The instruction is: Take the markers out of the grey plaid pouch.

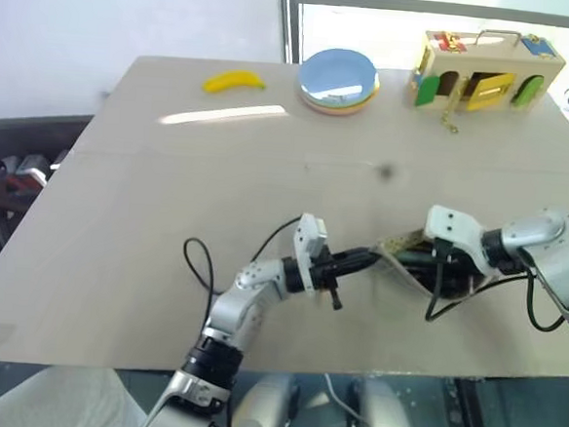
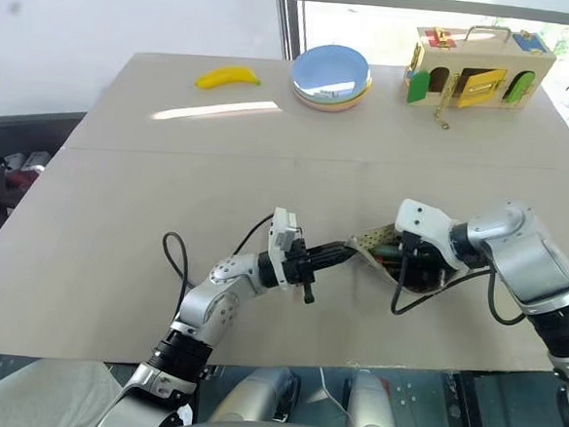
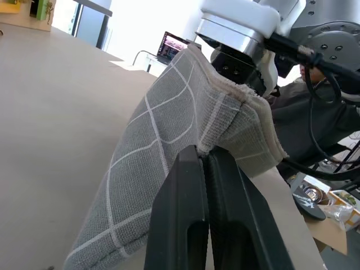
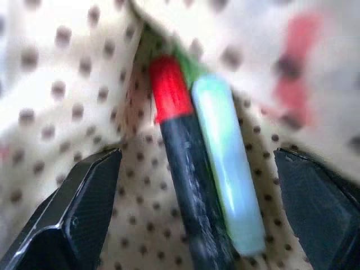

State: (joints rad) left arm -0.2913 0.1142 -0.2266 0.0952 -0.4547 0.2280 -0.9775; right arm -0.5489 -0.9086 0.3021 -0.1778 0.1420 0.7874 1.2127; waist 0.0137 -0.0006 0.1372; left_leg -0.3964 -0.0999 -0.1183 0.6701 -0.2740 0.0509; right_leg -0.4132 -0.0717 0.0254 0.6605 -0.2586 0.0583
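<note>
The red-capped marker is lying against the light green marker between the fingers of the robot's right gripper, so the gripper should shift over and close on the light green marker alone [image 4: 229,163].
The grey plaid pouch [image 3: 163,146] lies on the table near its front edge, its mouth held up so the dotted pale lining [image 1: 391,248] shows. My left gripper [image 1: 369,259] points right and is shut on the pouch's rim, the fingers [image 3: 185,191] pinching the fabric edge. My right gripper [image 4: 198,169] reaches down into the open mouth with its fingers [image 4: 93,191] spread wide. Two markers lie side by side between them on the lining: one with a red cap and dark body [image 4: 179,140], one light green [image 4: 228,169]. Neither finger touches them.
At the table's far side lie a yellow banana [image 1: 234,81], a stack of plates [image 1: 338,79] and a wooden latch box [image 1: 485,76]. The tan table [image 1: 167,215] stretches well beyond my arms. Cables loop beside both wrists.
</note>
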